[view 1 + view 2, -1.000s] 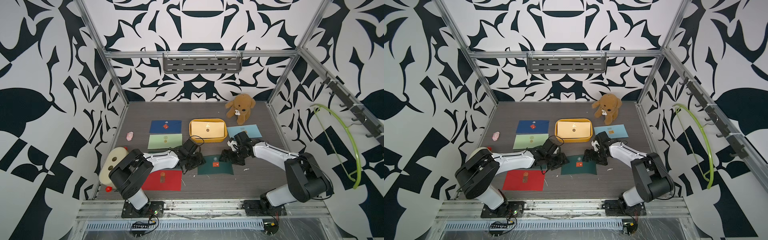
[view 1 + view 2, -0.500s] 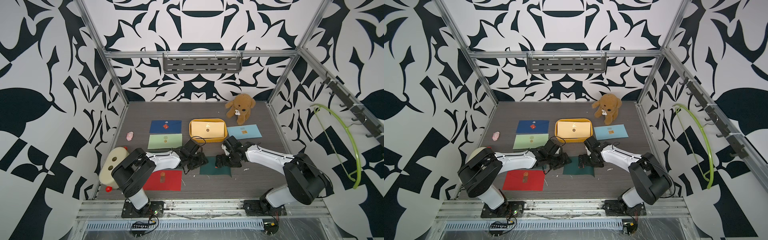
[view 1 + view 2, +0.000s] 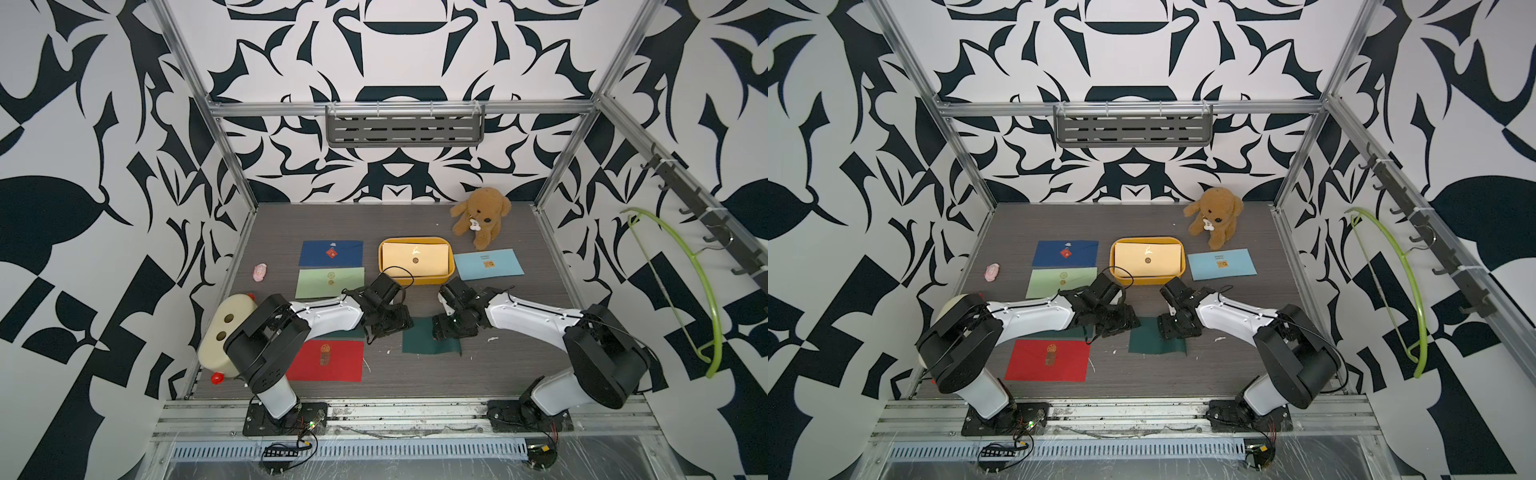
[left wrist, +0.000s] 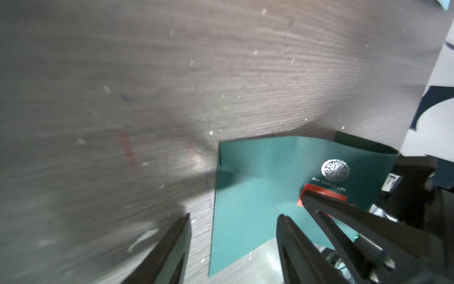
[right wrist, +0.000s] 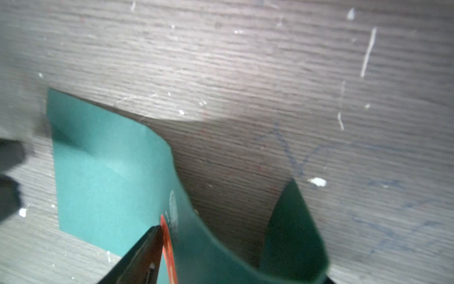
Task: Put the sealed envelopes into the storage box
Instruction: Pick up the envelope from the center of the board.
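Note:
Next, my left gripper takes the envelope's far corner [image 4: 223, 147] before my right gripper opens, because my right gripper bows up the dark green envelope by its red sticker.
The dark green envelope [image 3: 424, 343] lies in the middle of the table, in front of the mustard storage box [image 3: 417, 281]. A cream envelope [image 3: 415, 259] lies in the box. My right gripper [image 3: 446, 328] is part open over the green envelope's right half, which bows up between its jaws [image 5: 221, 246]. One finger [image 5: 142, 255] presses beside the red sticker; the other is hidden. My left gripper [image 4: 234, 218] stands open over the same envelope's left edge [image 4: 258, 184], holding nothing. Navy [image 3: 331, 253], light green [image 3: 330, 282], red [image 3: 326, 360] and light blue [image 3: 488, 264] envelopes lie flat around the box.
A brown teddy bear [image 3: 480, 220] sits at the back right. A small pink thing [image 3: 259, 272] and a cream toy with two holes [image 3: 226, 332] lie at the left edge. A green hanger [image 3: 681, 282] hangs on the right wall.
My right gripper slid left along the dark green envelope, its jaws narrowed, and the right half of the envelope buckled upward. The left arm has barely moved.

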